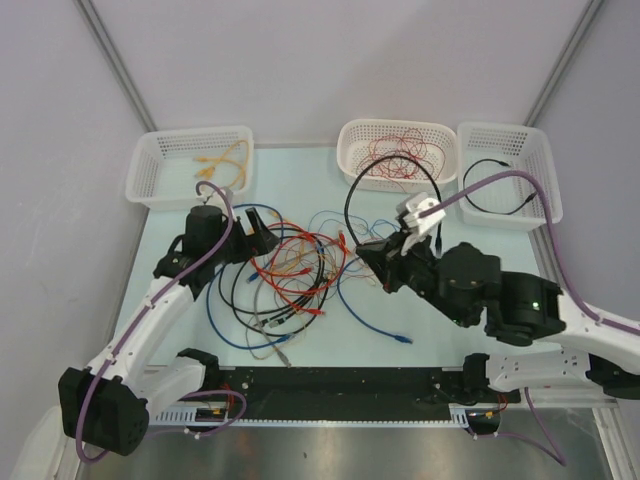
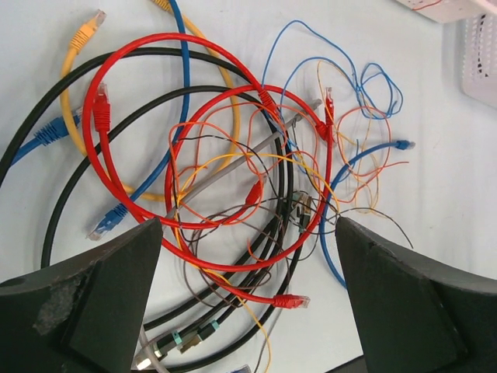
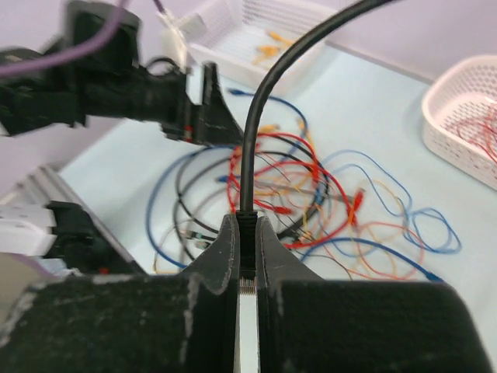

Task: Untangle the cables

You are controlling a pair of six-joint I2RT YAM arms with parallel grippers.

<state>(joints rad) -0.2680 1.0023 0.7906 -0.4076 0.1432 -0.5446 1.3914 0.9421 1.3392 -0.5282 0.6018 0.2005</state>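
Note:
Next, I bring my left gripper to the near side of the red cable's loop [image 1: 287,291] [image 2: 203,224] in the heap, behind the frontmost red plug, and close it there.
The cables [image 1: 290,272] lie in a tangled heap of red, orange, blue, black and yellow loops on the table's middle. My right gripper [image 1: 370,255] is at the heap's right edge, shut on the plug end of a black cable [image 1: 352,195] that arcs up and away behind it. In the right wrist view the black cable [image 3: 250,132] rises straight out of the closed right gripper [image 3: 245,224]. My left gripper [image 1: 255,238] hovers over the heap's left side. The left gripper [image 2: 247,233] is wide open above a red cable [image 2: 155,47] and black cables [image 2: 256,264], touching neither.
Three white baskets stand along the back. The left basket [image 1: 160,165] holds yellow cables, the middle basket [image 1: 395,128] thin red wires, the right basket [image 1: 540,170] a black cable. A loose blue cable [image 1: 385,330] trails toward the front.

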